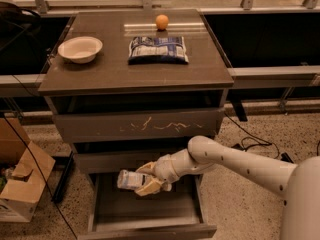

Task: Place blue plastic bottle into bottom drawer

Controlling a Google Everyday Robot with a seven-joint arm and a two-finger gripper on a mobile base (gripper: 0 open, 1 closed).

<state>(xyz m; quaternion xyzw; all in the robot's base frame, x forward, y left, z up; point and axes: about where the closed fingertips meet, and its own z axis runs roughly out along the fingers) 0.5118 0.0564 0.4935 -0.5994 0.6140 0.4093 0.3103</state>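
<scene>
The robot's gripper should release the blue plastic bottle, now hanging just above the open drawer, on the middle of the open bottom drawer's grey bottom (155, 200).
The blue plastic bottle (129, 179) lies on its side in my gripper (144, 180), whose pale fingers close around its right end. It hangs just above the open bottom drawer (150, 216), over the drawer's back part, below the middle drawer front (107, 162). The drawer's wide grey floor shows beneath it. My white arm (235, 165) reaches in from the lower right.
On the cabinet top (100, 76) stand a white bowl (80, 49), a blue-and-white snack bag (158, 49) and an orange (162, 22). The scratched top drawer (140, 125) is shut. A cardboard box (20, 184) and cables lie on the floor at left.
</scene>
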